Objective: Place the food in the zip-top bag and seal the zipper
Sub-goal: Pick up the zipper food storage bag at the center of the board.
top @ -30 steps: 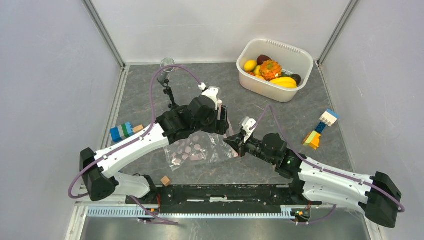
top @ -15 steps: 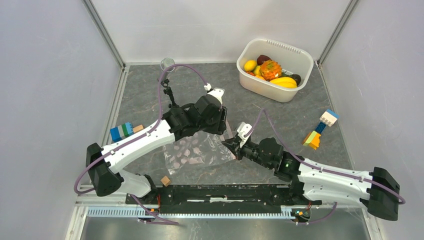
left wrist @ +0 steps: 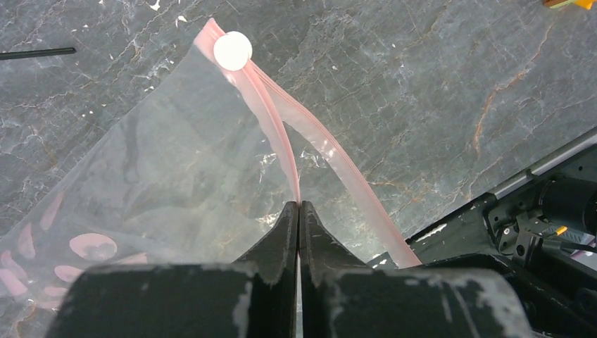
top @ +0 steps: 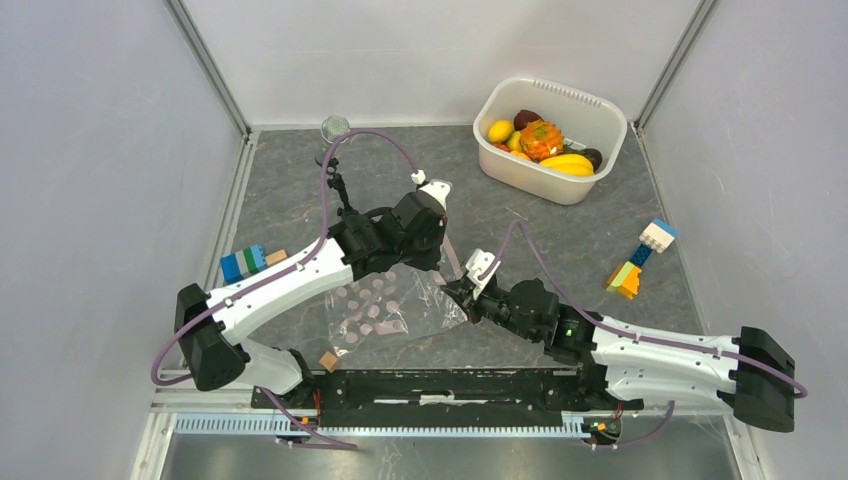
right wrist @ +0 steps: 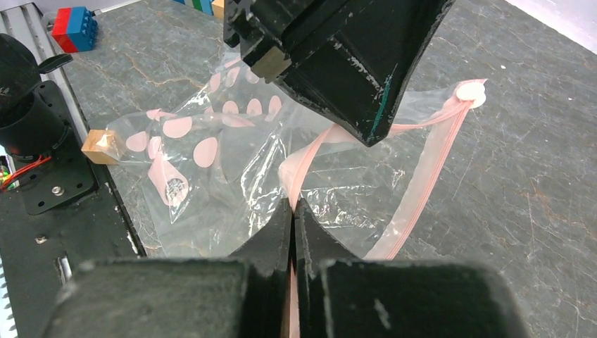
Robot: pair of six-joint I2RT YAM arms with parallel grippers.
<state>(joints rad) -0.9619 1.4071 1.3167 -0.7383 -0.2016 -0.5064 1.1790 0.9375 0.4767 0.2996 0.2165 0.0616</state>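
Note:
One pink strip of the bag is held by both my grippers, so I will take the other strip [right wrist: 427,186] with my right gripper while my left gripper regrips farther from the tab.
The zip-top bag [top: 385,305] lies near the table's middle, clear with pink dots, its mouth parted. In the left wrist view the zipper [left wrist: 271,120] splits into two pink lips that meet at a white round tab [left wrist: 232,51]. My left gripper [left wrist: 299,205] is shut on one lip. My right gripper [right wrist: 292,204] is shut on the pink zipper strip [right wrist: 310,151] lower down, just below the left gripper [right wrist: 369,134]. From above, the two grippers [top: 437,268] [top: 455,293] stand close together at the bag's right edge. The food [top: 540,140] fills the white tub at the back right.
The white tub [top: 560,190] stands at the back right. A coloured block stack [top: 640,258] lies behind the right arm, another [top: 245,263] at the left. A small wooden cube [top: 330,361] sits by the bag's near corner. A thin black stand [top: 335,180] rises behind the left arm.
My left gripper has shut on the zipper lip. Both grippers and the bag have shifted slightly toward the near edge and left.

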